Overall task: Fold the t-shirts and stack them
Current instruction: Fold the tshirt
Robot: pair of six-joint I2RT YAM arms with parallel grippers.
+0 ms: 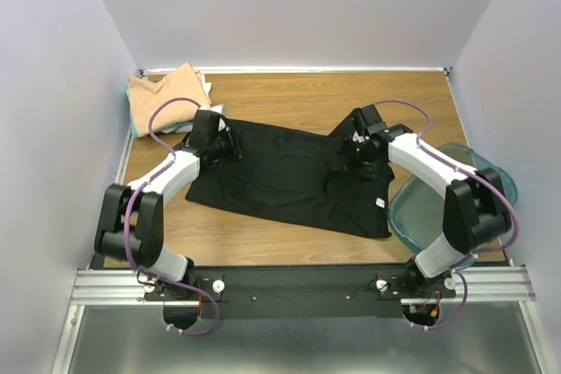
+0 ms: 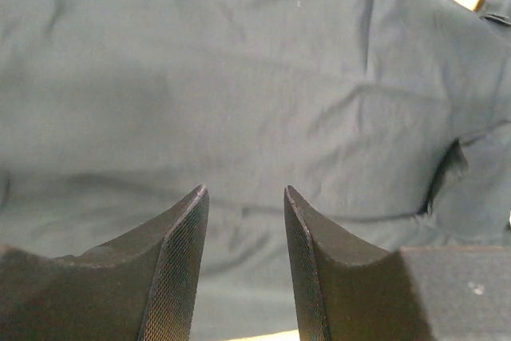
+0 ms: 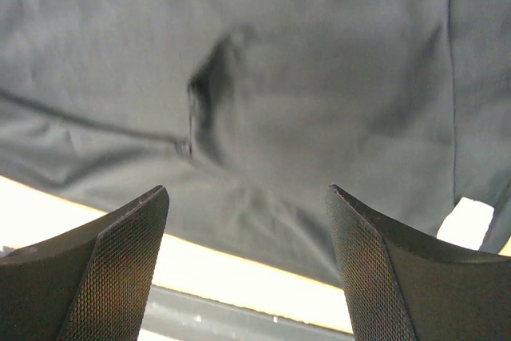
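My right gripper is to close next on the far-side sleeve's outer end (image 1: pixel 352 115), where the black t-shirt sticks out toward the back of the table.
A black t-shirt (image 1: pixel 289 177) lies spread across the middle of the table, with a small white tag (image 1: pixel 380 203) near its right front corner. My left gripper (image 1: pixel 230 144) hovers over its left far edge, jaws open with only cloth behind the gap; the left wrist view shows the shirt (image 2: pixel 239 85) filling the frame. My right gripper (image 1: pixel 358 155) is open over the shirt's right side. The right wrist view shows the shirt (image 3: pixel 303 77), its tag (image 3: pixel 467 221) and the table edge. A folded tan t-shirt (image 1: pixel 166 94) lies on pale ones at the far left corner.
A clear teal plastic bin (image 1: pixel 456 194) stands at the right edge, partly under my right arm. Walls enclose the table on three sides. A metal rail (image 1: pixel 298 285) runs along the near edge.
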